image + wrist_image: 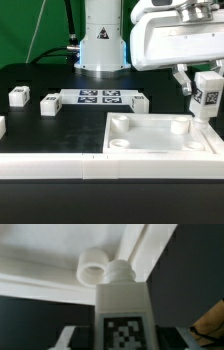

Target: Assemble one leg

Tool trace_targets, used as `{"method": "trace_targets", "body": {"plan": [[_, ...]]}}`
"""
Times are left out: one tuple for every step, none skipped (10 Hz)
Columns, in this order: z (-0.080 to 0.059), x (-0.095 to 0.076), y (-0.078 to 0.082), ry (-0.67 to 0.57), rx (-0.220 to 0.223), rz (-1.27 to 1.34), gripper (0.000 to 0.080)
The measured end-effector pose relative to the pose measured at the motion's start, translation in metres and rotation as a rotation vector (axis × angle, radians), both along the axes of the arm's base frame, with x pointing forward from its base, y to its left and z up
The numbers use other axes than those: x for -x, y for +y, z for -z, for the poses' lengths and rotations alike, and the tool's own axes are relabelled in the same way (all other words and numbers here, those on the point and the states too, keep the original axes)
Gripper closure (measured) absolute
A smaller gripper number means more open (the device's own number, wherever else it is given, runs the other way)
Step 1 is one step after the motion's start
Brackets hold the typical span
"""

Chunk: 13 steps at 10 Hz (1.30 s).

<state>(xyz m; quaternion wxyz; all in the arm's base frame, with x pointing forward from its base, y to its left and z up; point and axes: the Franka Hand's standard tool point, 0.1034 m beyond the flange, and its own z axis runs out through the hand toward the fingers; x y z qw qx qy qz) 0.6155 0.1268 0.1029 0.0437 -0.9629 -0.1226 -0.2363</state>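
Note:
Next, my gripper releases the white leg standing upright with its screw tip in the panel's round corner socket [198, 146] [92, 272].
My gripper [203, 88] is shut on a white leg [207, 96] with a black-and-white marker tag on its face. It holds the leg upright above the near corner, on the exterior view's right, of the large white panel [160, 140]. In the wrist view the leg [121, 308] stands between my fingers [70, 336], its screw tip close beside the round corner socket [92, 270] of the panel [40, 258]. I cannot tell whether the tip touches the panel.
Three more white legs lie on the black table: two at the exterior view's left [18, 97] [50, 104] and one [139, 101] beside the marker board [98, 97]. The robot base [100, 45] stands behind. A white bar [60, 167] runs along the front.

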Motion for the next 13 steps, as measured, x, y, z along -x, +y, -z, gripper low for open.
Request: {"method": "trace_targets", "body": {"plan": [[0.006, -0.007, -0.005, -0.002, 0.007, -0.007, 0.0508], [0.011, -0.009, -0.008, -0.003, 0.009, -0.006, 0.0508], [0.014, -0.010, -0.010, 0.000, 0.009, -0.002, 0.0508], [0.016, -0.010, -0.011, -0.010, 0.009, 0.000, 0.0508], [0.017, -0.011, -0.013, -0.017, 0.010, 0.004, 0.0508], [0.020, -0.010, -0.013, -0.013, 0.010, 0.003, 0.0508], [0.022, -0.009, -0.013, -0.010, 0.011, 0.003, 0.0508], [0.024, -0.009, -0.013, -0.012, 0.011, 0.004, 0.0508], [0.028, -0.008, -0.013, -0.015, 0.010, 0.006, 0.0508], [0.033, -0.006, -0.013, -0.008, 0.011, 0.005, 0.0508], [0.034, -0.006, -0.012, -0.014, 0.010, 0.004, 0.0508], [0.034, -0.007, -0.011, -0.031, 0.009, 0.005, 0.0508], [0.034, -0.008, -0.010, -0.053, 0.008, 0.006, 0.0508]]}}
